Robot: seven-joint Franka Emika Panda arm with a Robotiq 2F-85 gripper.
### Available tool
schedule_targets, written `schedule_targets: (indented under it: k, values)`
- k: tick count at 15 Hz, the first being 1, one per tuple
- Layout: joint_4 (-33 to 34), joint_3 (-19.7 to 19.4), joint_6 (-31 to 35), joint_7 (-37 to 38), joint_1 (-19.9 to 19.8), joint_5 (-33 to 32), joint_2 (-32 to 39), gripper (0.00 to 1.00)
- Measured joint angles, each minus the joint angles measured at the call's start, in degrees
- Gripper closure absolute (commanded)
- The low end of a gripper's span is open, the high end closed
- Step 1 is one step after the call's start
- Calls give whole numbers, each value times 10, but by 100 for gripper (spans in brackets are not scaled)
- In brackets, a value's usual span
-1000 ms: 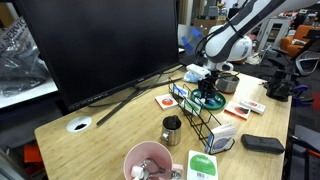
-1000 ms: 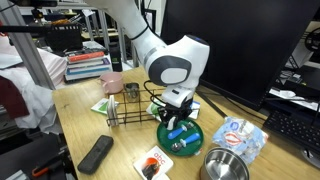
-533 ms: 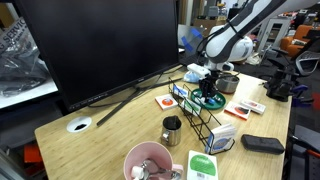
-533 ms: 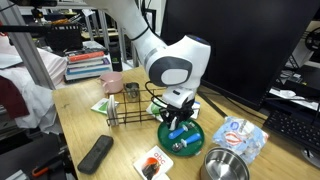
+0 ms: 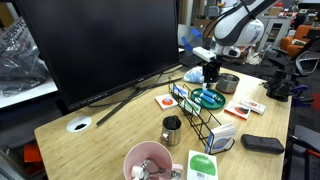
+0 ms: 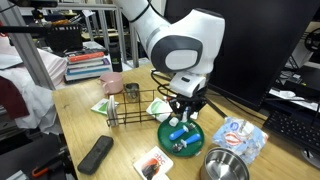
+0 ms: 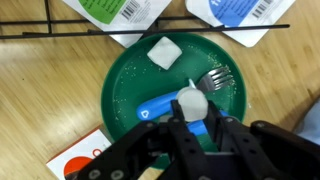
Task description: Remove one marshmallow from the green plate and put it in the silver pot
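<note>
Next, my gripper lets go of the marshmallow above the opening of the silver pot (image 5: 228, 82), next to the green plate. It is now held above the green plate.
In the wrist view my gripper (image 7: 193, 112) is shut on a white marshmallow (image 7: 192, 101) and holds it above the green plate (image 7: 125, 90). A second marshmallow (image 7: 164, 52) lies on the plate's far side, beside a blue-handled fork (image 7: 158, 106). In both exterior views the gripper (image 5: 211, 73) (image 6: 184, 108) hangs a little above the plate (image 5: 209, 99) (image 6: 190, 142). The silver pot (image 6: 226, 166) stands near the table edge by the plate; it also shows in an exterior view (image 5: 229, 83).
A black wire rack (image 6: 135, 108) stands next to the plate, with packets beside it. A silver metal cup (image 5: 172, 129), a pink bowl (image 5: 148, 162), a black case (image 5: 262, 144) and a large monitor (image 5: 95, 45) also stand on the wooden table.
My gripper has risen from the plate with the marshmallow in it.
</note>
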Motion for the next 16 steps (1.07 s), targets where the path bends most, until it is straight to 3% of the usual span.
schedule_targets:
  k: [6,16]
  values:
    - [-21,-26,27,13,-6,-37,-41,93]
    - [-25,-110,60,228,9,-281,-33,93]
